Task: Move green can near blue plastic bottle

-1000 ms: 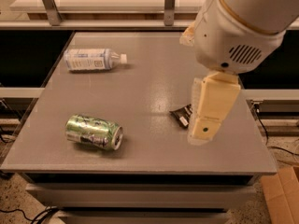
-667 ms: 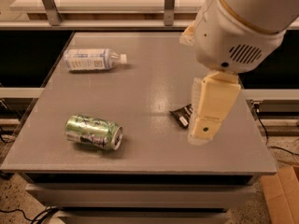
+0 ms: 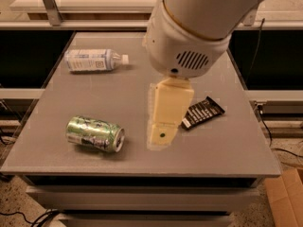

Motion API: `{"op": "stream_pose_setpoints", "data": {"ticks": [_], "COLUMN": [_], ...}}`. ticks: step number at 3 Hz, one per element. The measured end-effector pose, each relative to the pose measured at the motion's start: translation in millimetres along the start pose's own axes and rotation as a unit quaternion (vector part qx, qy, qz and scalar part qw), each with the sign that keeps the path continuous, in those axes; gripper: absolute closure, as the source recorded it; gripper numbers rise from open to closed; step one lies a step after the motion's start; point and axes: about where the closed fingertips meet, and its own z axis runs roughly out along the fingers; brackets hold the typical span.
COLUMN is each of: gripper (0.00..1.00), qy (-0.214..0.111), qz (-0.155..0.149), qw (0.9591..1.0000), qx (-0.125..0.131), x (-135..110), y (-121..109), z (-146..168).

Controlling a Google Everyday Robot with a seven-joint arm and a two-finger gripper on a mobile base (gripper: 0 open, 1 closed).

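Note:
I move my gripper to the green can's middle (image 3: 94, 133) next. Then I should close it there, between the can's silver top and its bottom end.
The green can (image 3: 94, 134) lies on its side at the front left of the grey table (image 3: 118, 93), silver top facing right. The blue plastic bottle (image 3: 94, 60) lies on its side at the back left, white cap pointing right, well apart from the can. My gripper (image 3: 162, 135) hangs from the big white arm housing (image 3: 189, 27) over the middle of the table. Its cream tip is a short way right of the can and holds nothing that I can see.
A black snack wrapper (image 3: 202, 112) lies just right of the gripper. The table's front edge (image 3: 142, 168) is close below the can. A cardboard box (image 3: 284, 197) stands on the floor at the right. A shelf rail (image 3: 94, 25) runs behind the table.
The arm and gripper have moved left, from above the wrapper toward the middle of the table and nearer the can. The wrapper now shows more fully. Can and bottle have not moved.

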Motion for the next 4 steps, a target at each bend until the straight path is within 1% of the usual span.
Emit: {"op": "stream_pose_setpoints", "data": {"ticks": [1,2,3,4], "gripper": [0.00,0.00,0.00,0.00], "qy": [-0.014,-0.015,-0.013,-0.003], "qz": [-0.010,-0.005,0.014,0.032], "qw": [0.9998,0.9994,0.9989,0.9980], "qx": [-0.013,-0.030,-0.043,-0.054], "x": [-33.7,-59.3,-75.9,-82.6], "y": [4.5,5.8,2.0,-4.1], "z": [25.8,62.8,103.2,140.9]}}
